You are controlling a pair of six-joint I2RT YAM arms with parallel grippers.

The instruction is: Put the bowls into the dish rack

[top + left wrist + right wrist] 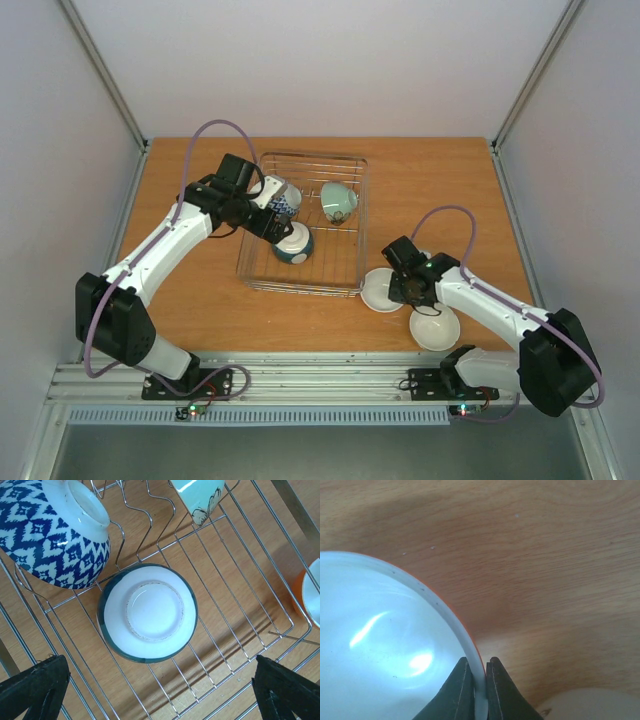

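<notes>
My right gripper will hand the orange bowl over to my left gripper above the rack (311,235) next to the dark blue bowl and let go of it there.
The silver wire dish rack (345,170) holds three bowls: the patterned blue-white one (284,201) on its side, the mint green one (338,200), and the dark blue one (294,244) upside down. My left gripper (268,222) hovers open over the rack. In the left wrist view (160,695) the upturned dark blue bowl (147,612) lies just ahead of it, untouched. My right gripper (398,284) is shut on the rim of the orange bowl (380,291) right of the rack, and the right wrist view (479,690) shows its rim (385,645) pinched. The beige bowl (435,329) sits beside it.
The rack's right wall (360,230) stands between the orange bowl and the rack's inside. The patterned bowl (55,535) and mint bowl (197,495) lean on the rack's wire prongs. Grey walls enclose the wooden table (190,290).
</notes>
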